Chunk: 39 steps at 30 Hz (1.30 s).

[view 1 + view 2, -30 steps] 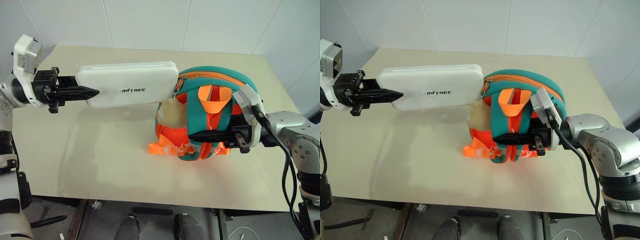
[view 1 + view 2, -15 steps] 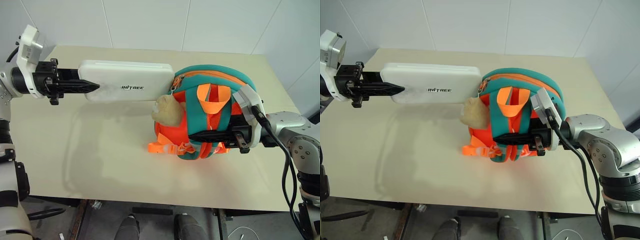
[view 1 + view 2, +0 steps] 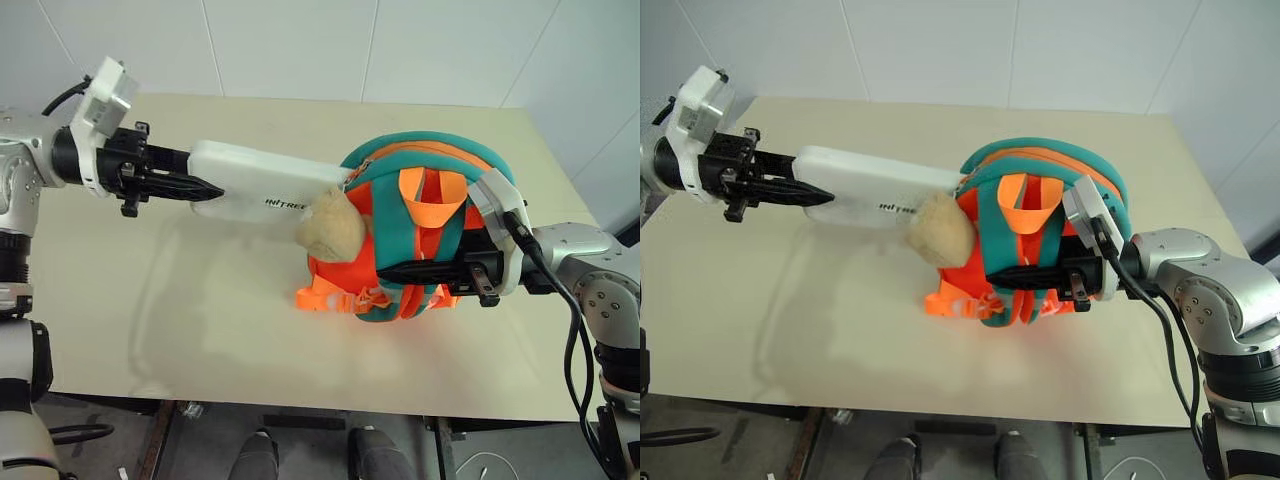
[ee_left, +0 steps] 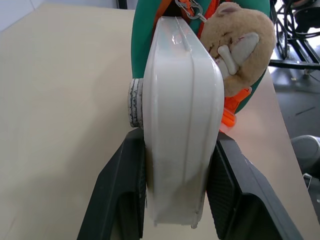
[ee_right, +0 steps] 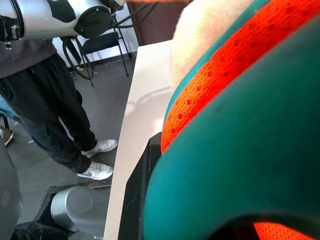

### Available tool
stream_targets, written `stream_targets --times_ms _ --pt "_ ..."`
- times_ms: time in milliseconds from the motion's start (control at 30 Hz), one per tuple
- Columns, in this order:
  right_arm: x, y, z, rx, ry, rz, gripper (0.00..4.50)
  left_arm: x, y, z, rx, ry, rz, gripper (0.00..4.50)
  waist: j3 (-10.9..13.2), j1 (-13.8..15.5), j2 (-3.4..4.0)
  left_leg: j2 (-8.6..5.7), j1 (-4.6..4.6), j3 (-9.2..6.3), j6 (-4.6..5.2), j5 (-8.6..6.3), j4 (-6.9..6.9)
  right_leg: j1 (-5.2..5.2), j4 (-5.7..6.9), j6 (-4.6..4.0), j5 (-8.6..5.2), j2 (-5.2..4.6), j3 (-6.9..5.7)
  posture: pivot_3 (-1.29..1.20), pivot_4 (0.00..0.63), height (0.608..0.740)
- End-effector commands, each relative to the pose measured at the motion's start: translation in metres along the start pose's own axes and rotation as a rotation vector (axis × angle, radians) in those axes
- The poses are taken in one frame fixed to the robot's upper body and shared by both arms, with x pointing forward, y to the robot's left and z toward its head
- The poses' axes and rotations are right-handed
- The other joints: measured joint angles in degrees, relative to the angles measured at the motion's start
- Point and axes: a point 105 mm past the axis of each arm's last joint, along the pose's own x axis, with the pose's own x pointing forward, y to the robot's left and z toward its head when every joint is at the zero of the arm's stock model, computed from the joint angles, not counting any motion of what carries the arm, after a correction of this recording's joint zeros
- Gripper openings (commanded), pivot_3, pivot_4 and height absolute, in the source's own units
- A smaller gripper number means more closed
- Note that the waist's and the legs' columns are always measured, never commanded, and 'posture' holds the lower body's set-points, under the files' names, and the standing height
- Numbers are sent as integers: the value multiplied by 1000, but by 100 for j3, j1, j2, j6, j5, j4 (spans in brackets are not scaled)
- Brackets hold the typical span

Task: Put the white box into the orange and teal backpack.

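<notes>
My left gripper is going to release the white box inside the backpack's open zippered compartment [image 4: 172, 10], behind the beige plush.
The white box [image 3: 262, 185] hangs tilted above the table, its near end clamped in my left gripper [image 3: 205, 189], which is shut on it. The box's far end meets the zipper edge of the orange and teal backpack [image 3: 420, 170], just behind the beige plush [image 3: 332, 228]. I cannot tell whether that tip is inside the opening. In the left wrist view the black fingers [image 4: 125, 190] press both flat sides of the box [image 4: 182, 125]. My right gripper [image 3: 390, 270] is shut on a teal strap [image 5: 250, 165] at the backpack's front and holds the bag upright.
The beige table [image 3: 200, 320] has free surface on its left and front. Its front edge runs close below the backpack. In the right wrist view a person [image 5: 55, 110] in dark trousers stands beside the table, near a chair.
My left gripper moved right toward the backpack and turned, so the box now slopes down with its far end at the zipper. The plush shifted slightly. The right arm stayed still.
</notes>
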Motion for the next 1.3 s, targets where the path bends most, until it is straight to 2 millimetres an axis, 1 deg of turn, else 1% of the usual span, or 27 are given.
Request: stream_targets --times_ms 33,133,300,333,400,467,633,667,733,867,933,967,1067,1133,1233,1267,1300 --pt "0 2 10 -59 -16 4 0 6 -9 17 97 35 -109 1268 0 1 0 0 0 0 0 0 0 0 0 0 0 0 0 0 150 740" --pt "1 2 10 -59 -16 7 0 20 -2 19 103 60 -97 1267 0 2 0 0 0 0 0 0 0 1 0 0 0 0 0 0 150 740" --pt "3 0 10 -61 -22 12 0 55 -6 19 101 26 -175 1267 0 -1 0 0 -1 0 0 0 0 0 0 0 0 0 0 0 150 740" --pt "4 0 10 -62 -23 14 0 59 -6 19 100 21 -180 1267 0 -4 0 0 -2 0 0 0 0 -1 0 0 0 0 0 0 150 740" --pt "5 0 11 -63 -26 17 0 68 -5 14 89 41 -184 1267 0 -25 0 0 -2 0 0 0 -1 -2 0 0 0 0 1 0 150 740" --pt "6 0 11 -65 -28 20 0 85 -3 9 86 53 -183 1267 0 -28 1 0 -1 0 0 0 -2 -3 0 0 0 0 1 0 150 740" --pt "8 -1 11 -70 -33 22 0 117 3 9 100 42 -156 1267 0 9 0 -1 -2 0 1 0 7 1 2 1 0 0 1 0 150 740" --pt "9 -2 11 -71 -34 24 0 127 7 6 99 48 -134 1267 0 9 1 -1 -2 0 1 0 8 1 3 1 0 0 1 0 150 740" --pt "10 -1 12 -73 -36 31 0 140 9 -1 99 59 -122 1267 0 8 1 -1 0 0 1 0 9 2 4 1 0 0 1 0 150 740" --pt "12 0 11 -73 -38 38 0 158 17 -9 92 48 -68 1267 0 1 1 -1 1 0 2 1 10 1 9 2 1 0 2 0 150 740" --pt "13 1 11 -72 -41 39 0 162 19 -11 79 42 -48 1265 0 4 1 -1 1 0 4 2 11 1 11 2 1 0 3 0 150 740" --pt "13 1 11 -72 -42 38 0 161 20 -10 65 34 -42 1982 0 1 1 -2 1 0 4 2 13 1 12 3 1 0 3 0 150 740" --pt "13 2 11 -70 -44 35 0 153 17 -7 52 17 -53 2849 0 -2 1 -2 1 0 4 2 13 1 12 4 2 0 4 0 150 740" --pt "13 1 10 -69 -46 29 0 137 22 -2 25 -2 -11 3447 0 -7 1 -2 1 0 4 2 11 0 12 4 2 0 4 0 150 740" --pt "12 0 10 -68 -48 23 0 112 22 3 9 -20 11 4268 0 -45 1 -2 0 0 4 3 9 -1 12 4 2 1 5 0 150 740" --pt "12 0 10 -68 -48 23 0 104 21 3 12 -17 26 4464 0 -55 1 -2 0 0 4 3 8 -1 12 4 2 1 5 0 150 740" --pt "12 0 9 -67 -48 22 0 93 19 3 -1 -10 34 4464 0 -59 1 -2 1 0 4 3 8 -1 12 4 2 1 5 0 150 740"
